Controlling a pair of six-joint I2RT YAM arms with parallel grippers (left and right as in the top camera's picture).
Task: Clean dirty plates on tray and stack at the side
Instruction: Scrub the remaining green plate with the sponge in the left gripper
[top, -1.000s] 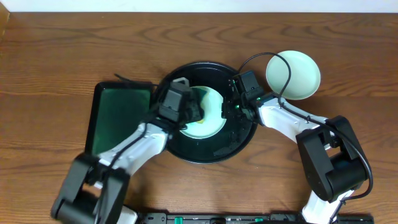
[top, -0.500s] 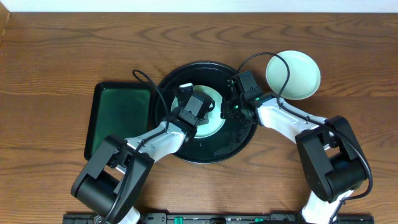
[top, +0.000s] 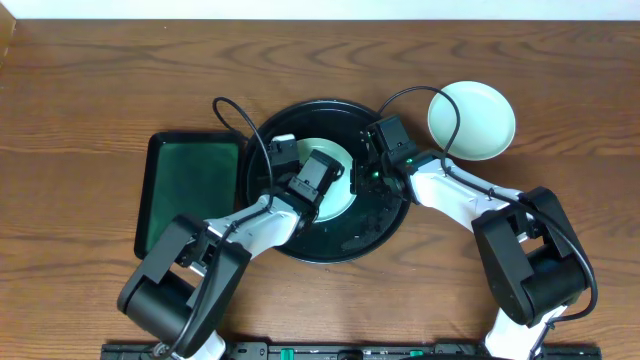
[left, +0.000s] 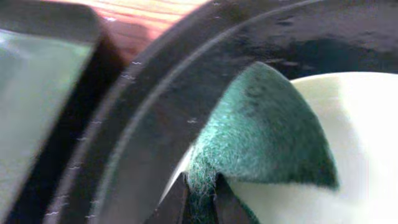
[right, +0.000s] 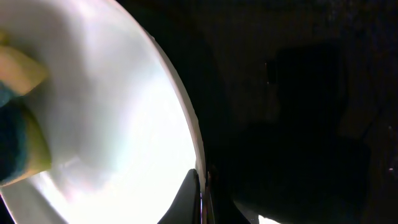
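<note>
The robot's left gripper should release the green scouring pad on the green inside of the rectangular black tray (top: 198, 211).
A pale plate (top: 340, 197) lies in the large round black tray (top: 345, 240). My left gripper (top: 295, 165) hangs over the plate's left part, shut on a green scouring pad (left: 261, 124) that rests on the plate (left: 354, 162) near its edge; its jaws (left: 202, 200) pinch the pad's lower corner. My right gripper (top: 362, 178) is shut on this plate's right rim, seen up close as thin jaws (right: 200, 193) nipping the white plate's (right: 112, 112) edge. A second plate (top: 471, 120) sits on the table to the right, outside the tray.
A rectangular black tray with a green inside (top: 190, 190) lies just left of the round tray. Both arms reach in from the table's front edge, with cables looping over the round tray's rim (left: 149, 124). A yellow-and-green pad edge (right: 18, 124) shows at the right wrist view's left.
My left arm has swung in and carried the pad leftward to the plate's left edge. The right gripper has stayed on the rim.
</note>
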